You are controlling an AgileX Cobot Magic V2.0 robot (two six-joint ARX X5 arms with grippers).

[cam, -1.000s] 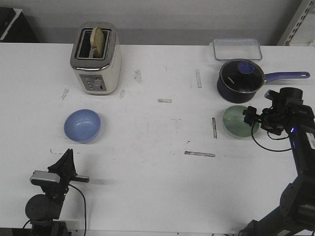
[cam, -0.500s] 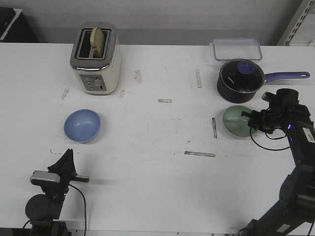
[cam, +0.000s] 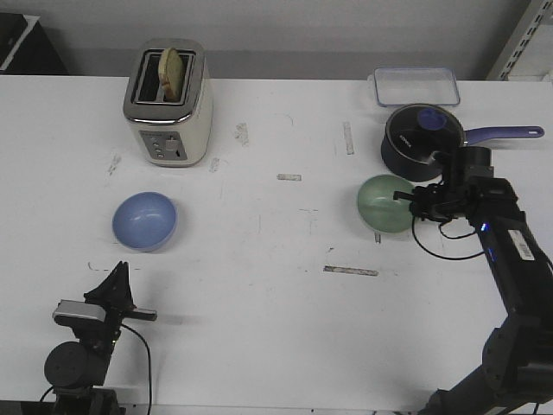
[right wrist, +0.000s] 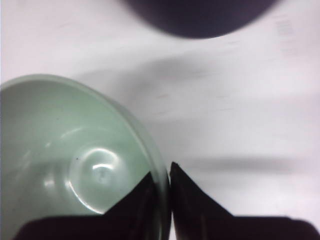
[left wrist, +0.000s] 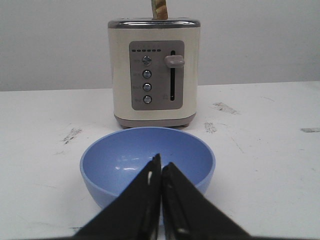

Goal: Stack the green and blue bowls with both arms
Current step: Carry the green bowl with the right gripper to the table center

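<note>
Next, my right gripper lets go of the green bowl a little above the table (cam: 283,218), and it will drop just in front of the middle gray piece of tape.
The green bowl (cam: 385,204) is just above the table at mid right, held by its right rim. My right gripper (cam: 408,198) is shut on that rim; in the right wrist view the rim (right wrist: 162,185) sits between the two black fingers (right wrist: 187,197), one inside the bowl (right wrist: 75,160), one outside. The blue bowl (cam: 144,220) rests upright on the table at the left. My left gripper (cam: 117,281) is near the front left edge, shut and empty, pointing at the blue bowl (left wrist: 148,165), which fills the left wrist view just beyond the fingertips (left wrist: 161,165).
A cream toaster (cam: 168,104) with a slice of bread stands behind the blue bowl, also in the left wrist view (left wrist: 154,72). A dark lidded saucepan (cam: 422,140) with a purple handle stands right behind the green bowl. A clear plastic container (cam: 416,86) lies at the back right.
My right gripper has closed on the green bowl's rim, lifted it and is carrying it left, away from the saucepan. The left arm and blue bowl have not moved.
</note>
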